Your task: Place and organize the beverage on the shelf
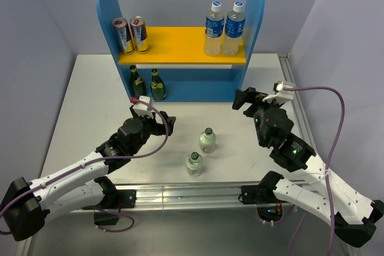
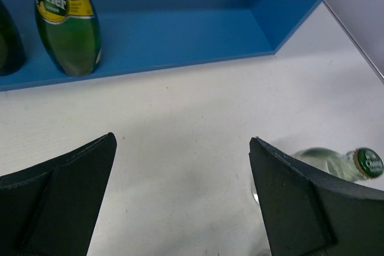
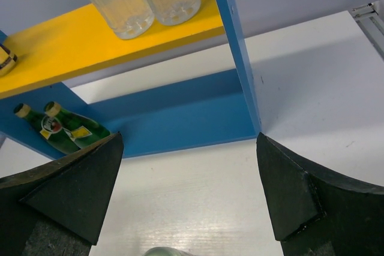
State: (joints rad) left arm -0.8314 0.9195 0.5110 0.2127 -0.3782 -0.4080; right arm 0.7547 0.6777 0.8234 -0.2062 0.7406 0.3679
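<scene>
The short clear bottle nearer the metal rail should be grabbed next by my left gripper, which will close around the bottle's body (image 1: 194, 165) below its green cap.
The shelf (image 1: 180, 46) stands at the back of the table. On its yellow upper board two clear plastic bottles (image 1: 224, 28) with blue labels stand at the right. Two dark green bottles (image 1: 147, 84) stand on the lower level at the left. Two short clear bottles (image 1: 207, 140) (image 1: 194, 163) stand upright on the table between the arms. My left gripper (image 1: 167, 125) hovers open left of them, and its view shows one short bottle (image 2: 345, 163) beside the right finger. My right gripper (image 1: 243, 101) is open in front of the shelf's right end, holding nothing.
Two metal cans (image 1: 131, 34) stand at the left of the yellow board. The shelf's blue right side panel (image 3: 237, 58) rises just ahead of my right gripper (image 3: 189, 139). A metal rail (image 1: 180, 193) runs along the table's near edge.
</scene>
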